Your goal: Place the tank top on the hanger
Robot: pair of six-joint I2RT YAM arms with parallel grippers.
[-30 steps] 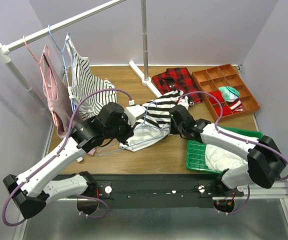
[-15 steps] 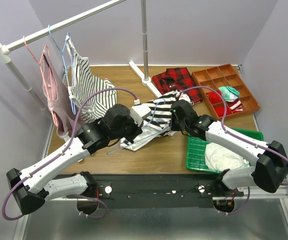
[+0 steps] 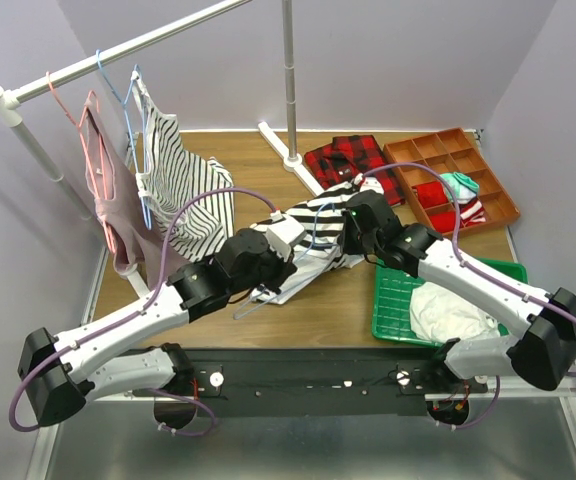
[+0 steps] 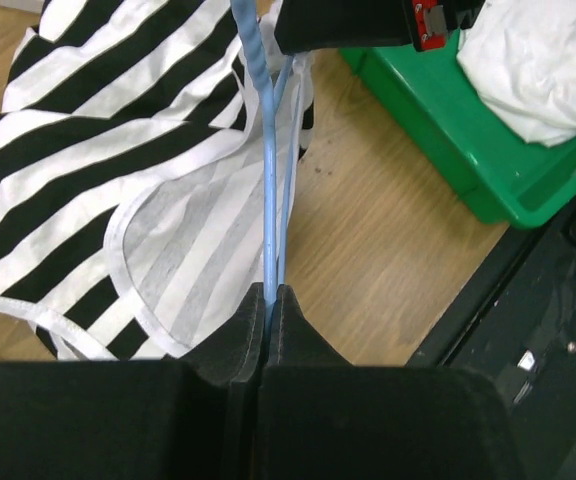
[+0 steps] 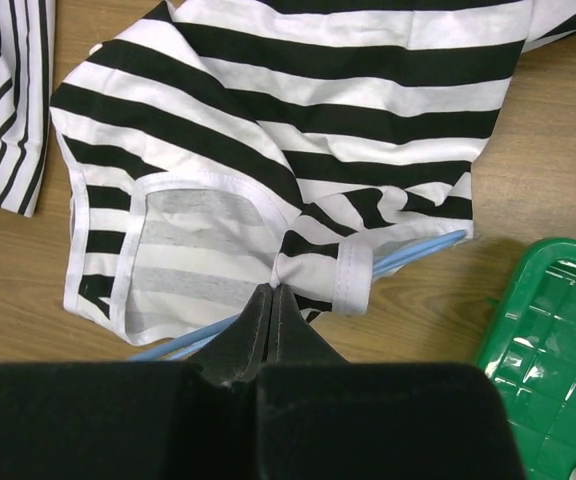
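Next, my right gripper grabs the hanger (image 4: pixel 255 60) below its hook, since the strap is over the hanger's end, to free my left gripper for the hanger's other end.
The tank top (image 3: pixel 318 228), with wide black and white stripes, lies bunched at the middle of the table. It fills the left wrist view (image 4: pixel 98 170) and the right wrist view (image 5: pixel 318 110), its grey inside showing. The thin light-blue hanger (image 4: pixel 268 200) runs under its strap; it also shows in the right wrist view (image 5: pixel 418 250) and pokes out below the cloth in the top view (image 3: pixel 251 305). My left gripper (image 3: pixel 293 258) (image 4: pixel 270 295) is shut on the hanger's wire. My right gripper (image 3: pixel 348 243) (image 5: pixel 273 290) is shut on the tank top's strap, just above the hanger.
A green tray (image 3: pixel 393 300) holding a white cloth (image 3: pixel 448 310) sits at the near right. An orange divided tray (image 3: pixel 448 150) and a red plaid cloth (image 3: pixel 348 155) lie at the back. A finer-striped top (image 3: pixel 183 170) and a pink top (image 3: pixel 108 200) hang on the rack at the left.
My left gripper has moved right and forward with the hanger, sliding it further under the tank top. My right gripper has lifted the strap.
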